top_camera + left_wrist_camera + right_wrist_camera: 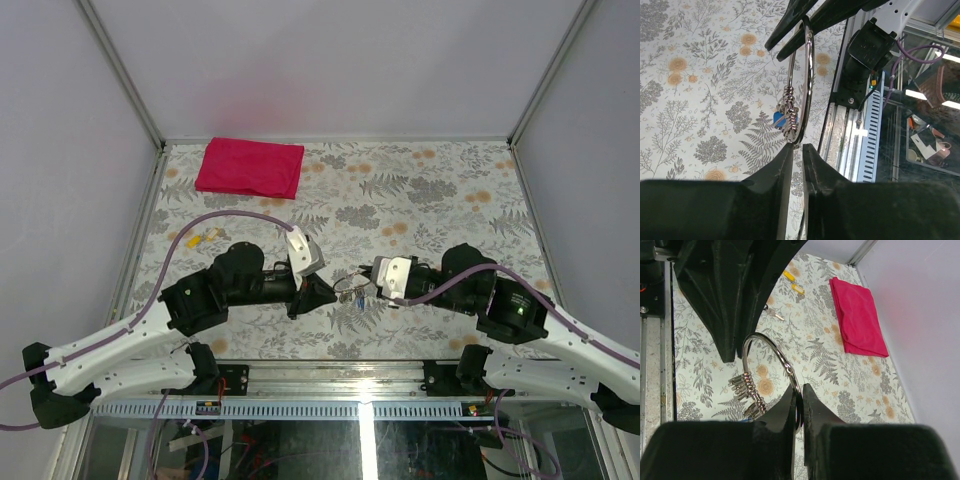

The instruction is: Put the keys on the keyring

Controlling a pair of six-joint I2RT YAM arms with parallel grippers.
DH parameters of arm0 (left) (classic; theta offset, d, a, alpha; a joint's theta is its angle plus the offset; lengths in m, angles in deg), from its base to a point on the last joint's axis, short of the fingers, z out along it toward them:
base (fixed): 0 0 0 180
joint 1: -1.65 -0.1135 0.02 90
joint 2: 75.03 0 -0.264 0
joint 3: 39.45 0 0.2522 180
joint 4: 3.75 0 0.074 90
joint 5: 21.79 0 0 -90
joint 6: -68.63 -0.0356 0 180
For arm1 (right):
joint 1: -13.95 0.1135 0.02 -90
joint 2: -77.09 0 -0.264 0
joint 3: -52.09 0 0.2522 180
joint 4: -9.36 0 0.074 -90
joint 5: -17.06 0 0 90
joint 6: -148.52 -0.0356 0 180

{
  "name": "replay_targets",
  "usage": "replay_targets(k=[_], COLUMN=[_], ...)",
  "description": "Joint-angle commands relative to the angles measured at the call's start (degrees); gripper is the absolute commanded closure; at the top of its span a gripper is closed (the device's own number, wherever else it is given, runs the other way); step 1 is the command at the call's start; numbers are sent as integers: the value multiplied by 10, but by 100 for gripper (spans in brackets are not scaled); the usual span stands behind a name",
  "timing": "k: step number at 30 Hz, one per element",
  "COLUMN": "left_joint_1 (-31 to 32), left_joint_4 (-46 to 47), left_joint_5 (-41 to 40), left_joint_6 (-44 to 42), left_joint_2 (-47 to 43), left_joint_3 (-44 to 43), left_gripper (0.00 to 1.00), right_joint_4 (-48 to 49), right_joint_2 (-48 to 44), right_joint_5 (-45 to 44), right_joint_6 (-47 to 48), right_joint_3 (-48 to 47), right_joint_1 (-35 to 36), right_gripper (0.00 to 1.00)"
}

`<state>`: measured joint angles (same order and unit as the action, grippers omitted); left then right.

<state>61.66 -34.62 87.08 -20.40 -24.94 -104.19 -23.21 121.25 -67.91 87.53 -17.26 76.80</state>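
Note:
My right gripper is going to let go of the keyring on the flowered table point(365, 283) below its own fingertips, between both arms.
The keyring point(809, 75) is a large silver wire ring with a cluster of small rings point(788, 107) hanging on it. It is held in the air between both grippers, above the table's near middle point(350, 284). My left gripper point(797, 146) is nearly shut at the ring's left side. My right gripper point(799, 391) is shut on the opposite side of the ring point(771, 344). One key with a blue head point(780, 119) hangs in the cluster, and shows as a blue speck from above point(357, 301). A second blue key is not visible.
A folded red cloth point(250, 167) lies at the back left. Small yellow tags point(203, 238) lie left of the left arm, with a small loose silver key point(773, 314) beside them. The metal rail point(330, 375) runs along the table's near edge.

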Motion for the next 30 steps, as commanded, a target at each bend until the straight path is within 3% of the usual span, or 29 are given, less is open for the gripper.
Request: replay_targets(k=[1,3,5,10,15,20,30], left_joint_1=[3,3,3,2,14,68,109], left_joint_4=[23,32,52,112,129,167,276], left_joint_5=[-7,-17,-39,-199,-298,-392,-448], left_joint_6=[-2,3,17,53,11,-40,-101], left_joint_2=[-5,-13,-26,-82,-92,-60,-37], left_joint_3=[-21,-13,1,52,46,33,49], left_gripper=[78,66,62,61,61,62,68], right_joint_4=[43,53,55,3,-80,-173,-232], right_joint_2=[-16,-16,-11,22,87,156,197], right_joint_5=[-10,-27,-50,-117,-188,-249,-256], right_joint_6=[-17,-31,-50,-117,-215,-273,-304], right_joint_3=[-4,-6,-15,-76,-171,-292,-375], right_joint_1=[2,1,1,1,1,1,1], right_gripper=[94,94,94,94,95,95,96])
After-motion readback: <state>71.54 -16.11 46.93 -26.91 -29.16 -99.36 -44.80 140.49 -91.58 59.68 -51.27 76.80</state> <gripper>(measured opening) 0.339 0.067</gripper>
